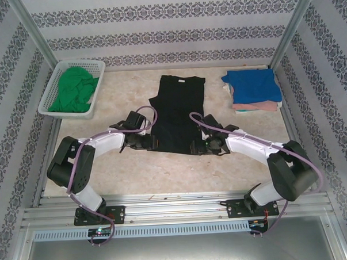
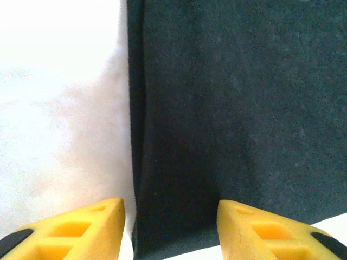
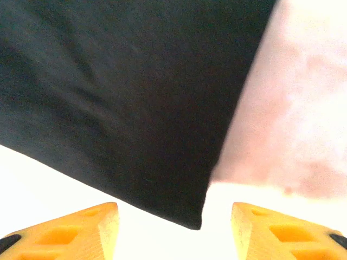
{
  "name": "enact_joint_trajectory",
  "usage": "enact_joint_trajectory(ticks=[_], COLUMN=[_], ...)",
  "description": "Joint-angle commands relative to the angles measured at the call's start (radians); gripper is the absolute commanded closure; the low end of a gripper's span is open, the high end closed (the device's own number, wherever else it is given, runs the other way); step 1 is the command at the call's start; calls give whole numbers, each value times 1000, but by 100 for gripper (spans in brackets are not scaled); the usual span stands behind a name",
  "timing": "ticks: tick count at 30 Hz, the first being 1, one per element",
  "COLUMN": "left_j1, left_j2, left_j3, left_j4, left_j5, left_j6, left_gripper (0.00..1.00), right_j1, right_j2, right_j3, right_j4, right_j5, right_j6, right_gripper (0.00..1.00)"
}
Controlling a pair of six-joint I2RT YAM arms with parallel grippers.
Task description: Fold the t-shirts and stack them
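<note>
I need to take its near corners [image 2: 145, 249] with my left gripper and my right gripper and pull the black t-shirt straight before folding, because it slants along its bottom edge.
The black t-shirt [image 1: 177, 109] lies on the table, its sides folded in, making a long narrow strip. My left gripper [image 1: 153, 143] sits open at its near left corner; in the left wrist view the black cloth [image 2: 227, 108] runs between the yellow fingertips [image 2: 97, 227]. My right gripper [image 1: 192, 147] is open at the near right corner, whose black tip [image 3: 135, 108] shows between its yellow fingers [image 3: 271, 230]. A folded blue t-shirt [image 1: 253, 85] tops a stack with a pink one [image 1: 258, 107] at the far right. A green t-shirt [image 1: 74, 90] is crumpled in the basket.
A white lattice basket [image 1: 52, 89] stands at the far left. Patterned walls and metal posts enclose the marble-look table [image 1: 135, 172]. Bare tabletop lies in front of the black shirt, between the arms.
</note>
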Motion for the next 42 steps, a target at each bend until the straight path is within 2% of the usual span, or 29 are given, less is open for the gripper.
enact_joint_trajectory(ticks=[1, 6, 11, 14, 17, 18, 20, 22, 23, 26, 28, 31, 36, 42], left_j1=[-1, -1, -2, -2, -2, -2, -2, -2, -2, -2, -2, -3, -31, -83], left_j2=[-9, -23, -70, -100, -144, -158, -170, -165, -156, -135, -104, -34, -6, -36], left_j3=[-15, -68, -125, -138, -144, -147, -138, -129, -122, -119, -114, -66, -71, -145], left_j4=[69, 106, 166, 134, 66, 49, 2, -10, -10, 34, 69, 41, 75, 150], left_j5=[58, 98, 138, 125, 132, 133, 103, 89, 86, 78, 79, 97, 117, 129], left_j6=[-12, -33, -68, -69, -47, -38, -30, -25, -30, -42, -35, -26, -54, -137], left_gripper=[55, 70, 79, 88, 91, 87, 73, 72, 68, 47, 42, 43, 45, 68], right_j1=[14, 13, 20, 33, 58, 65, 54, 38, 28, 22, 23, 23, 22, 24], right_j2=[8, 33, 82, 87, 73, 57, 22, -14, -24, -22, -5, 36, 57, -7], right_j3=[-5, -34, -19, -23, -10, -16, -48, -87, -100, -106, -106, -98, -113, -124], right_j4=[32, 95, 126, 95, -5, -27, -14, 41, 68, 116, 144, 157, 156, 128], right_j5=[-8, 11, -3, 79, 162, 188, 157, 107, 85, 49, 28, 11, 36, 70], right_j6=[55, 85, 92, 88, 63, 57, 53, 62, 69, 88, 96, 101, 133, 146], right_gripper=[43, 50, 56, 58, 61, 61, 61, 62, 62, 63, 63, 63, 64, 78])
